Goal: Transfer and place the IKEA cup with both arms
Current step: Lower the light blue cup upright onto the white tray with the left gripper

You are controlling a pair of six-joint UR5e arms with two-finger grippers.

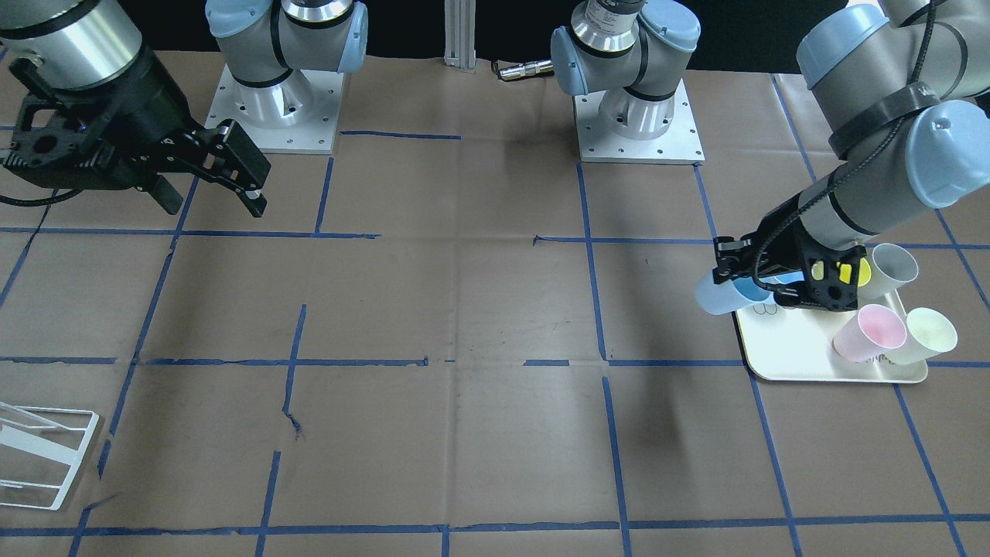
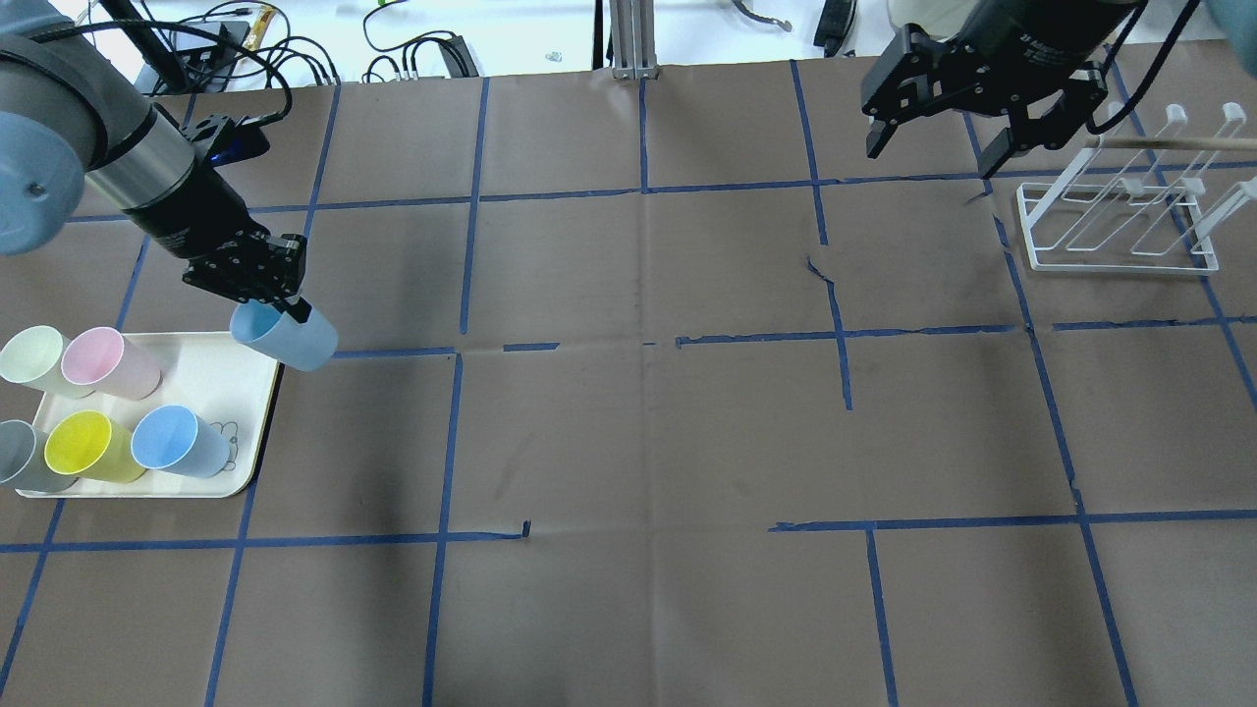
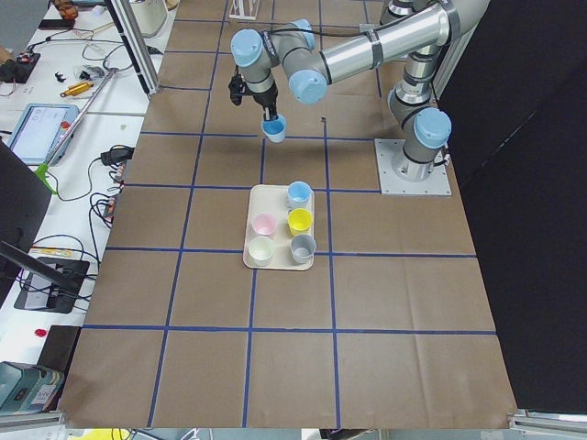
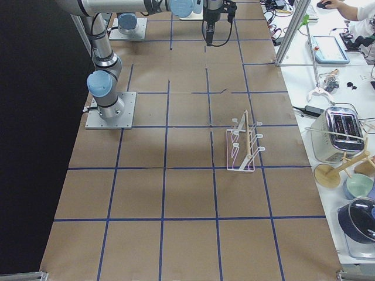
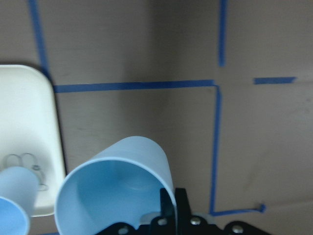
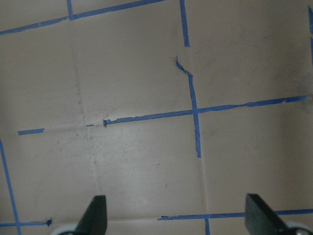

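The pale-blue cup will go on the empty part of the white tray (image 1: 785, 340) (image 5: 18, 122) beside the pink cup, where my left gripper needs to let go of it.
My left gripper (image 2: 285, 306) is shut on the rim of the pale-blue IKEA cup (image 2: 292, 341). It holds the cup tilted in the air just past the right edge of the white tray (image 2: 211, 378). In the left wrist view the cup (image 5: 117, 183) shows its brighter blue inside, with one finger (image 5: 171, 203) pinching its wall. In the front view the cup (image 1: 723, 295) hangs at the tray's (image 1: 797, 348) corner. My right gripper (image 2: 933, 155) is open and empty, high at the far right near the rack; it also shows in the front view (image 1: 213, 203) and in the right wrist view (image 6: 177, 220).
On the tray stand a second blue cup (image 2: 177, 442), a yellow cup (image 2: 83, 444), a pink cup (image 2: 108, 361), a pale cream cup (image 2: 34, 358) and a grey cup (image 2: 20, 469). A white wire rack (image 2: 1120, 221) stands at the far right. The table is brown paper with blue tape lines.
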